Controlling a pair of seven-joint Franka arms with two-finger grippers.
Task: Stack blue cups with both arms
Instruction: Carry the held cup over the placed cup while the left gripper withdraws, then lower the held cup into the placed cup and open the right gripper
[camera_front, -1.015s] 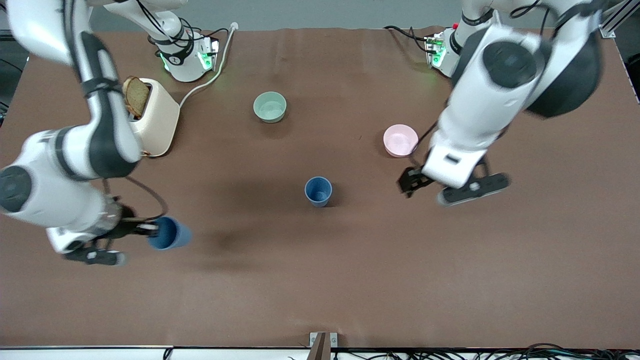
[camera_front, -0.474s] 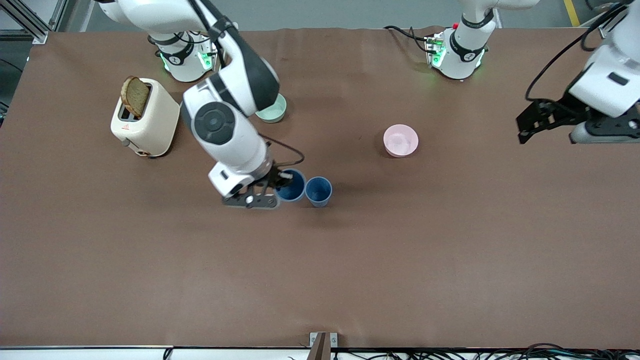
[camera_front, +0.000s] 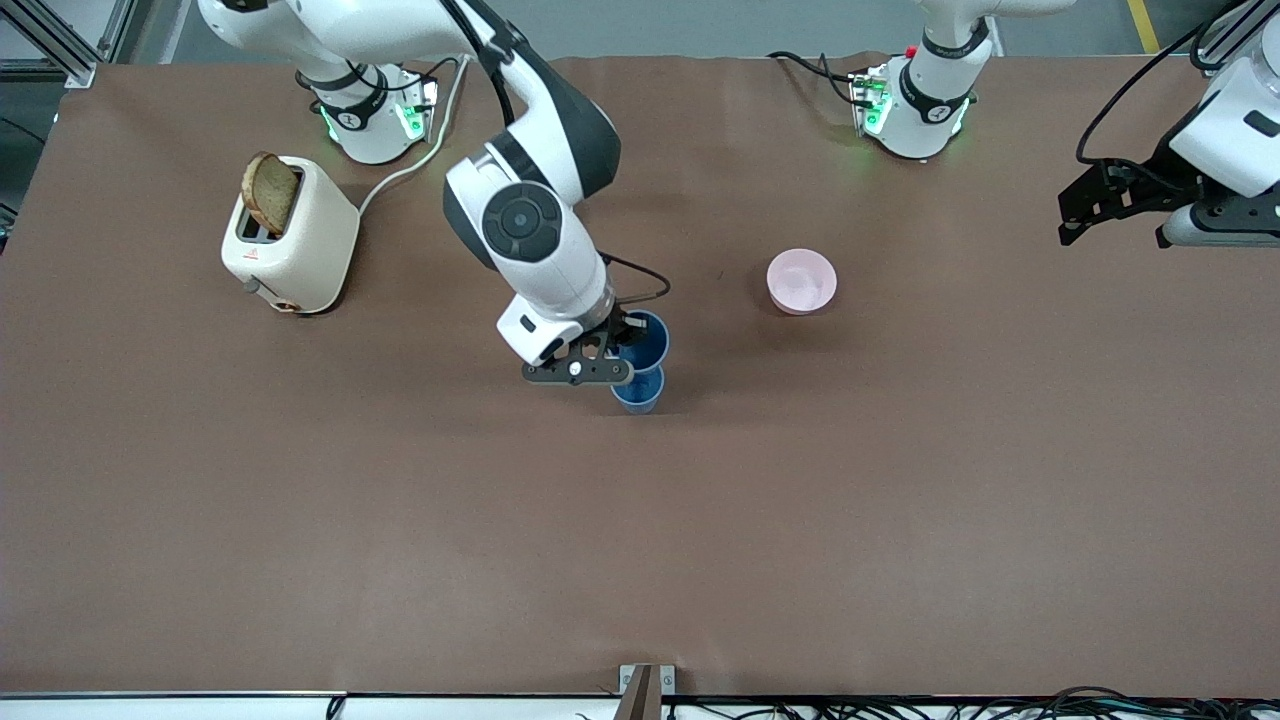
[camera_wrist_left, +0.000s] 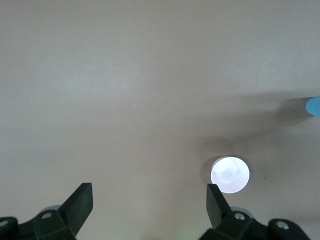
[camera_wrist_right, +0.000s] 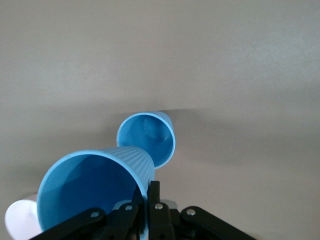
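Note:
I will release the blue cup held in my right gripper inside the blue cup standing upright on the brown table (camera_front: 637, 384) (camera_wrist_right: 147, 139). The held cup is tilted just over the standing one.
One blue cup (camera_front: 638, 392) stands upright on the brown table near its middle. My right gripper (camera_front: 622, 348) is shut on the rim of the second blue cup (camera_front: 645, 338) and holds it tilted, just over the standing cup. In the right wrist view the held cup (camera_wrist_right: 95, 190) fills the near corner, pinched at its wall by the gripper (camera_wrist_right: 148, 192), with the standing cup (camera_wrist_right: 146, 137) below it. My left gripper (camera_front: 1085, 215) is open and empty, raised over the left arm's end of the table; its fingers (camera_wrist_left: 80, 202) stand wide apart.
A pink bowl (camera_front: 801, 281) sits toward the left arm's end from the cups and shows in the left wrist view (camera_wrist_left: 230, 175). A cream toaster (camera_front: 295, 240) with a bread slice stands toward the right arm's end, its cable running to the right arm's base.
My right arm swung the held cup from its end of the table to over the standing cup. My left arm drew back from the middle to its own end and rose.

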